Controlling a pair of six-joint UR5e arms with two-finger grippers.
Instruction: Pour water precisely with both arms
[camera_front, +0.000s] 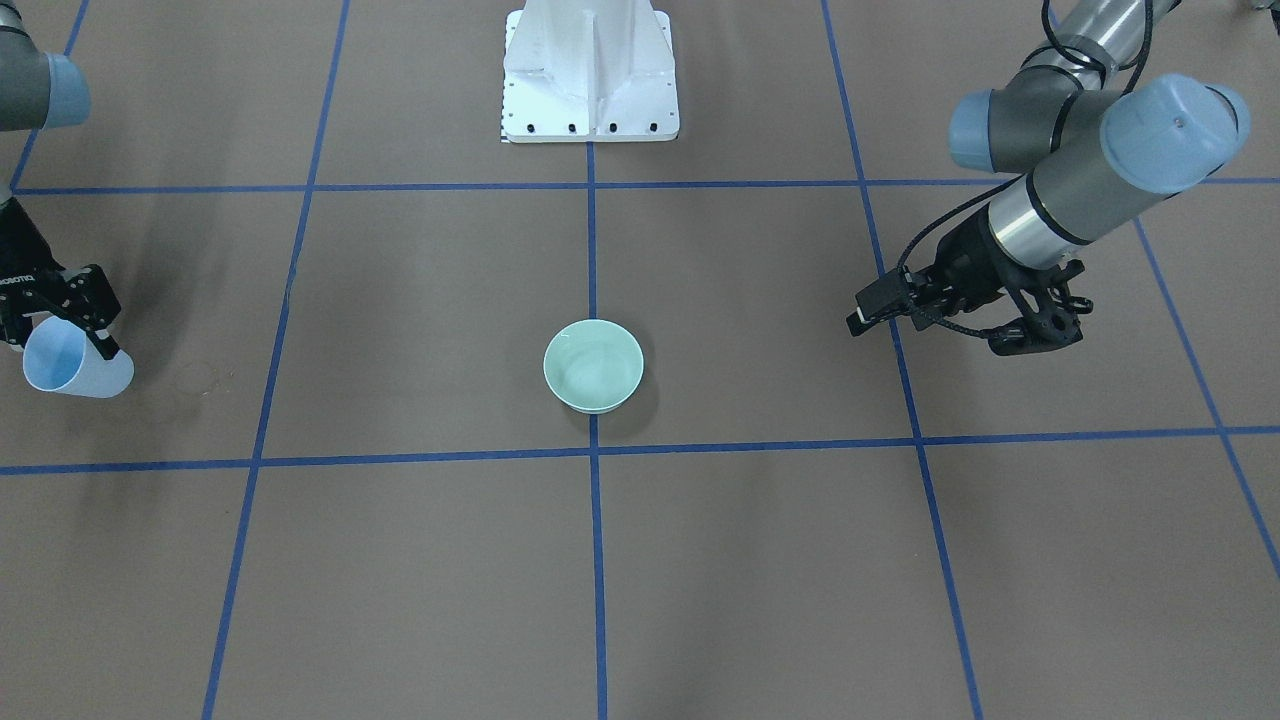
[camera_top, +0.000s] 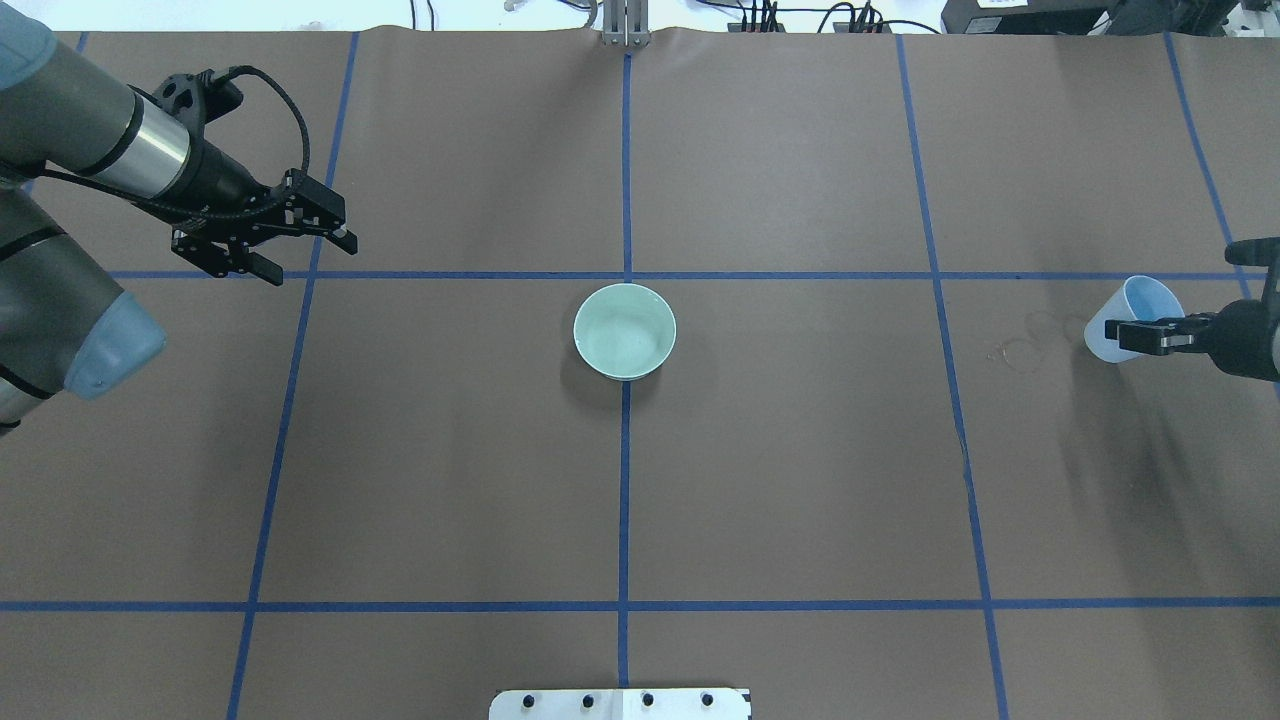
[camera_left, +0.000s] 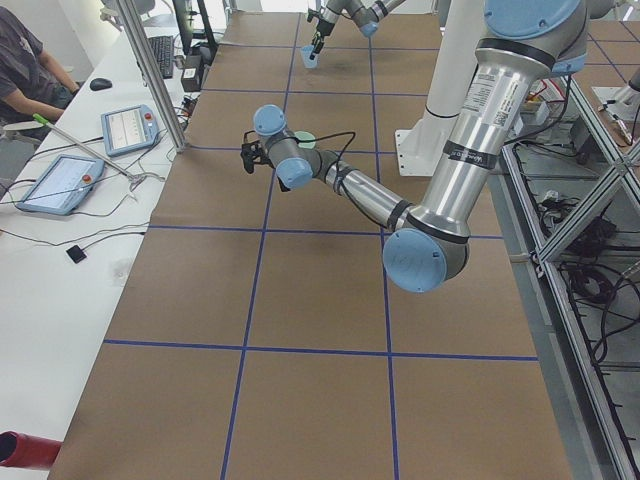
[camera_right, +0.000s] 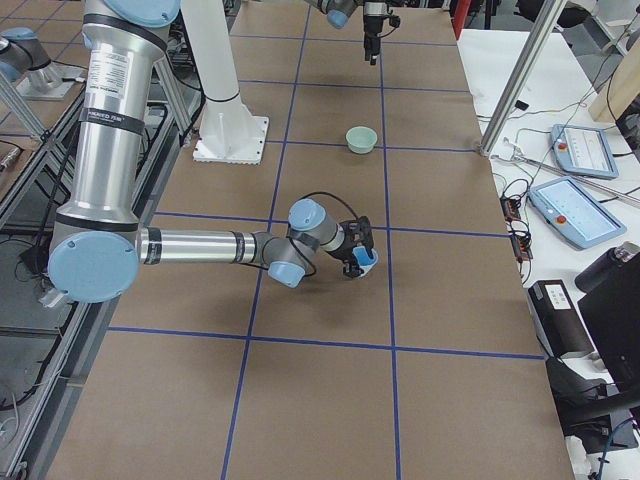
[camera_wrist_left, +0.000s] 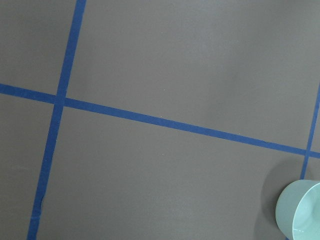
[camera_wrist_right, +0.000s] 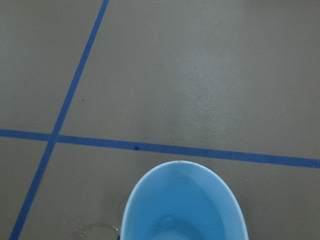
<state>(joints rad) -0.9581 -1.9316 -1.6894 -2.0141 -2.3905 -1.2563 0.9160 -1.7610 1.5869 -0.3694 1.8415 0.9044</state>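
Next, my right gripper sets the pale-blue cup down on the brown table (camera_front: 110, 365) next to the faint wet rings.
A pale-green bowl (camera_top: 625, 330) stands at the middle of the brown table; its edge also shows in the left wrist view (camera_wrist_left: 300, 210). My right gripper (camera_top: 1142, 336) is shut on a pale-blue plastic cup (camera_top: 1128, 310) at the far right and holds it upright, well away from the bowl. In the right wrist view the cup (camera_wrist_right: 182, 205) holds a little clear water (camera_wrist_right: 167, 222), seen only as a faint ripple. My left gripper (camera_top: 310, 257) is open and empty, above the table to the left of the bowl.
Blue tape lines (camera_top: 625, 150) divide the table into squares. Faint wet rings (camera_top: 1020, 350) mark the paper next to the cup. The white bolted pedestal (camera_front: 590, 75) stands on the robot's side of the bowl. Operator tablets (camera_left: 125, 125) lie on a side bench.
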